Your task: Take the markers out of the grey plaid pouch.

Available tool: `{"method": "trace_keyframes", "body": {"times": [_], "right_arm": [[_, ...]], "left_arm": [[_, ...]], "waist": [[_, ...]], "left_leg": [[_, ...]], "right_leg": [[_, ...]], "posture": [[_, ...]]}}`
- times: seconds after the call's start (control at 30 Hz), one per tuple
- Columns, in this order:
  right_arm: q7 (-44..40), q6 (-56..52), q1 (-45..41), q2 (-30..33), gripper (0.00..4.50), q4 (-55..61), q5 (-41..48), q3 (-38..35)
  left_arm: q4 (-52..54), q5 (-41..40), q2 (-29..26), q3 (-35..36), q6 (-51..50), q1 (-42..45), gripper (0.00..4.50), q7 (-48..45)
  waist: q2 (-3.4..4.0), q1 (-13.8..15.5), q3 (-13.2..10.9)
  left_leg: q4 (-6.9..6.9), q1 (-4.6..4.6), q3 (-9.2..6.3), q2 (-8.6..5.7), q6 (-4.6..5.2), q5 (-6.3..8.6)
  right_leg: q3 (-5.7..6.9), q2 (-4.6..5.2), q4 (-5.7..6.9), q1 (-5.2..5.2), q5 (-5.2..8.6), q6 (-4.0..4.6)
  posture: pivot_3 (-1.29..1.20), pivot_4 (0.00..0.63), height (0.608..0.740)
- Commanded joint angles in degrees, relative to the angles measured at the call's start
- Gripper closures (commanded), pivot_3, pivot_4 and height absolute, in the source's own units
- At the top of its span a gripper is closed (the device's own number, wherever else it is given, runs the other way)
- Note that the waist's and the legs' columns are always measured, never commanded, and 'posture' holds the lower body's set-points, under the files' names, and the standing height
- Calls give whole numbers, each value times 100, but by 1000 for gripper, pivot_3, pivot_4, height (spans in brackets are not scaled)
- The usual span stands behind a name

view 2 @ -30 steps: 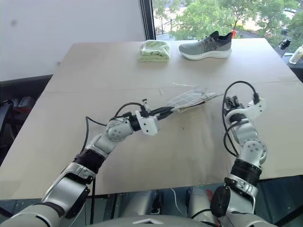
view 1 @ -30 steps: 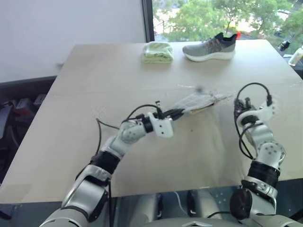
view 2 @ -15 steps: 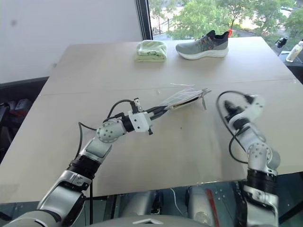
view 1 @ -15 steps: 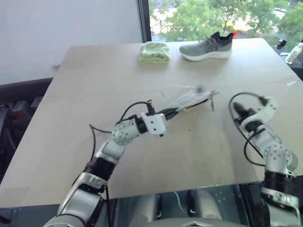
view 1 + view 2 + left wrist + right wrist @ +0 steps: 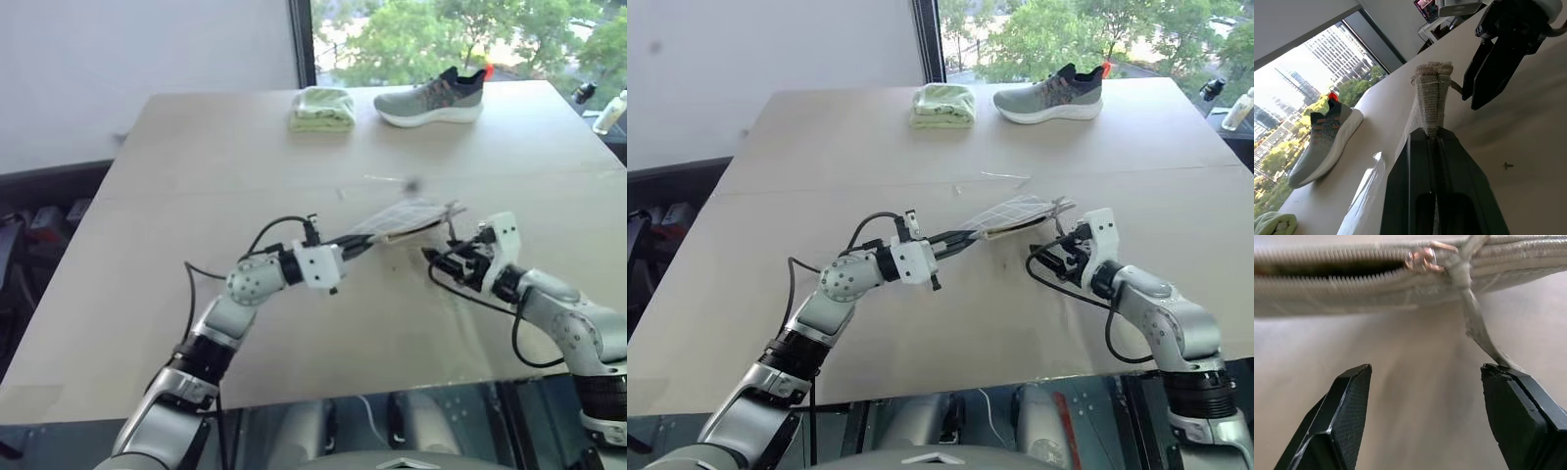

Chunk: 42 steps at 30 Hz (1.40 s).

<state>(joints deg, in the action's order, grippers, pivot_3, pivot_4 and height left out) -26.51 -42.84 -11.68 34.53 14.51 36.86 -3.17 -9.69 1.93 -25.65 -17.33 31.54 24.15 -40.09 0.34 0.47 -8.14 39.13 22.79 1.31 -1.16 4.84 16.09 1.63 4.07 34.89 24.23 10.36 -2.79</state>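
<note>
The pull cord hangs at only one fingertip of the robot's open right gripper, so that gripper should move up and close on the cord [image 5: 1461, 278] beside the pull ring.
The grey plaid pouch [image 5: 402, 217] hangs flat above the table, and my left gripper [image 5: 358, 242] is shut on its near end. The left wrist view looks along the pouch [image 5: 1431, 105] from the shut fingers [image 5: 1415, 161]. My right gripper [image 5: 431, 259] stands open just below and in front of the pouch's far end. In the right wrist view the zip [image 5: 1327, 269] gapes partly open. A metal pull ring [image 5: 1422, 257] sits above the gap between the two fingers. The pull cord [image 5: 1476, 328] hangs down to the tip of one finger [image 5: 1513, 396]. The markers are hidden.
A grey running shoe [image 5: 431, 98] and a folded pale green cloth [image 5: 323, 108] lie at the table's far edge by the window. A white bottle [image 5: 609, 110] stands past the table's right edge. Bare tabletop [image 5: 196, 186] lies under and around both arms.
My right gripper has opened wide, rolled over and swung left to the pouch's far end. The left gripper has kept its hold on the pouch, nearly in place.
</note>
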Motion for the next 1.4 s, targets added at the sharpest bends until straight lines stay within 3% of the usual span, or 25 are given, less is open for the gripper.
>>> {"method": "trace_keyframes", "body": {"times": [0.03,0.33,0.73,0.83,1.0,1.4], "right_arm": [[-210,-68,-118,233,894,304,77,-354],[-335,-30,-193,529,894,178,-300,-416],[-401,225,-702,-213,894,-606,-592,-261],[-491,278,-716,-297,1967,-680,-601,-277],[-559,263,-746,-383,4406,-647,-576,-306],[-461,6,-712,-613,4469,-321,-388,-363]], "left_arm": [[276,-113,-9,138,-4,-30,4500,-27],[320,-138,24,148,9,-74,4500,-118],[340,-195,57,160,35,-69,4500,-245],[358,-194,51,171,23,-77,4500,-249],[421,-151,26,184,-101,-120,4500,-246],[377,275,65,114,-357,-73,4500,-118]], "waist": [[-2,19,0],[-3,38,-1],[-6,40,-3],[-6,37,-3],[-6,35,-3],[-6,34,-3]], "left_leg": [[0,0,0,1,0,0],[0,1,0,1,0,0],[1,1,-1,1,0,0],[1,2,0,-1,-1,0],[1,2,0,-1,-1,0],[1,1,-1,0,0,0]], "right_leg": [[0,-1,-1,0,0,0],[1,1,-1,-1,0,0],[1,-1,0,-1,0,0],[1,0,-2,-1,0,0],[1,0,0,-1,0,0],[2,-2,1,-1,0,0]], "posture": [[0,150,740],[0,150,740],[0,150,740],[0,150,740],[0,150,740],[0,150,740]]}}
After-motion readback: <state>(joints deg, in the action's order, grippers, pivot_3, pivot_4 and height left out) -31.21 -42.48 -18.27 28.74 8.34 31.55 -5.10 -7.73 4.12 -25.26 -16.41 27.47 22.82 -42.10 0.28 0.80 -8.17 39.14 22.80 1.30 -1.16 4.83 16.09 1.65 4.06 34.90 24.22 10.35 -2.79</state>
